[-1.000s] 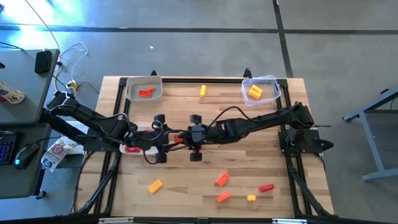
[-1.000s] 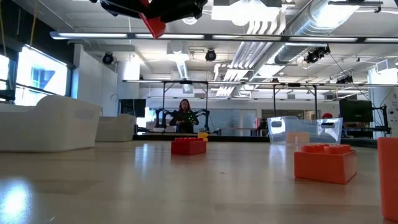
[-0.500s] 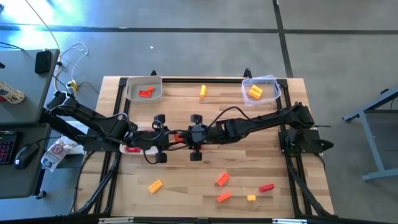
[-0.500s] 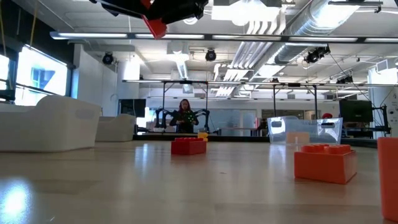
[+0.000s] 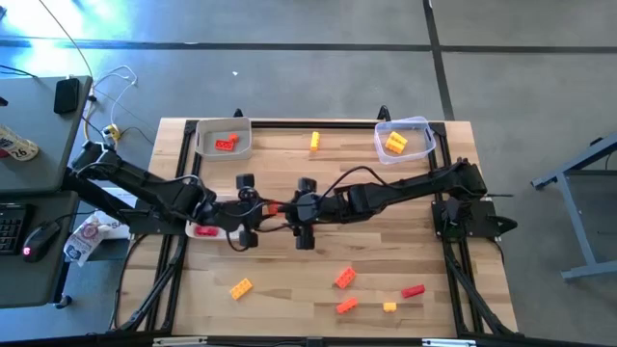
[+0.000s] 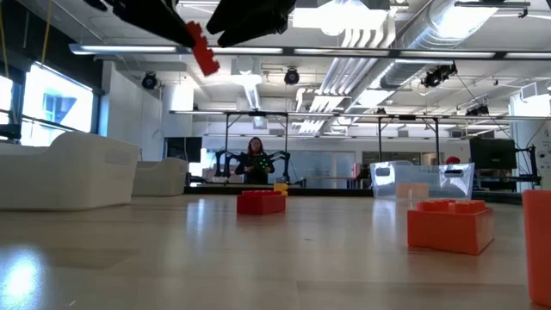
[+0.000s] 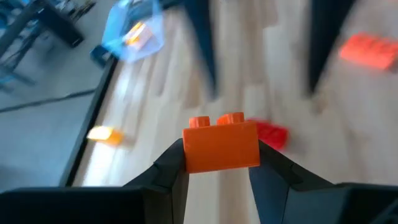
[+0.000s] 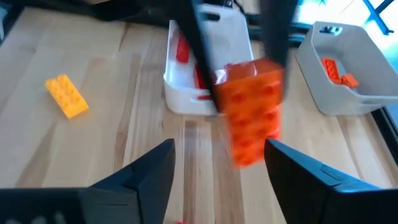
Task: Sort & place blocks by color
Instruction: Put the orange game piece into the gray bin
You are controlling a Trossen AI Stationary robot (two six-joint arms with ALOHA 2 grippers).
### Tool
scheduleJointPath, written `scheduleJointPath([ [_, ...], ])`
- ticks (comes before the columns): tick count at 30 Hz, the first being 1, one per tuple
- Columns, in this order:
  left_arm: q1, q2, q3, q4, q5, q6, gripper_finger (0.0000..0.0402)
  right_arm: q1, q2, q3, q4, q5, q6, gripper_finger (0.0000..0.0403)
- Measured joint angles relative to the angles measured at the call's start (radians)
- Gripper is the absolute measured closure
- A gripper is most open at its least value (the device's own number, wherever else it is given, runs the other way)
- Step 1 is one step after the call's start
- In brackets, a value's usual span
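Next, I let go of the orange block with my left gripper in the far gray tray (image 5: pixel 234 135) that holds other orange blocks.
My left gripper (image 5: pixel 253 208) (image 7: pixel 221 163) is shut on an orange block (image 5: pixel 273 208) (image 7: pixel 221 144) high above the table's middle. My right gripper (image 5: pixel 294 208) (image 8: pixel 217 171) faces it from the right, open, its fingers standing apart from the block (image 8: pixel 252 112). In the low view the block (image 6: pixel 205 50) hangs tilted between the two arms. Loose blocks lie flat on the table: a yellow one (image 5: pixel 314 141) far off, and yellow (image 5: pixel 240 287), orange (image 5: pixel 343 278) and red (image 5: pixel 413 290) ones near the front edge. My left gripper pinches the orange block between its two fingers (image 7: pixel 171 167), which lie on its opposite side faces (image 7: pixel 190 152). The fingers come level from the table's left. The block is lifted clear of the table, and in the low view it sits tilted at the fingertips.
A gray tray (image 5: pixel 207 146) with orange blocks stands at the far left. A clear tub (image 5: pixel 415 125) with yellow blocks stands at the far right. A white tray (image 5: pixel 193 231) with red blocks lies under the left arm. Bare wood lies between the grippers and the front blocks.
The orange block, earlier tight between both grippers, has come away from the right gripper with the left one. The left gripper has drawn back a little toward the table's left, and the block has dropped slightly and tipped.
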Motion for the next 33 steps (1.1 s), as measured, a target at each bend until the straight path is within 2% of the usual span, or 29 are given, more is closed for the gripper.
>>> scheduleJointPath([
  [7,0.106,-0.013,0.000,-0.217,-0.115,-0.053,0.0292,-0.001,0.000,0.000,-0.047,0.000,-0.003,0.0166],
  [12,0.241,-0.013,0.000,-0.306,-0.116,-0.154,0.0292,-0.003,0.000,0.000,-0.050,0.003,-0.010,0.0165],
  [18,0.418,-0.013,0.000,-0.312,-0.111,-0.159,0.0292,-0.003,0.000,0.000,-0.050,0.001,-0.011,0.0165],
  [26,0.653,-0.013,0.000,-0.312,-0.004,-0.134,0.0292,-0.023,0.000,0.000,-0.050,-0.143,-0.172,0.0164],
  [33,0.832,-0.013,0.000,-0.311,0.081,-0.154,0.0287,-0.064,0.000,0.000,-0.050,-0.173,-0.282,0.0164],
])
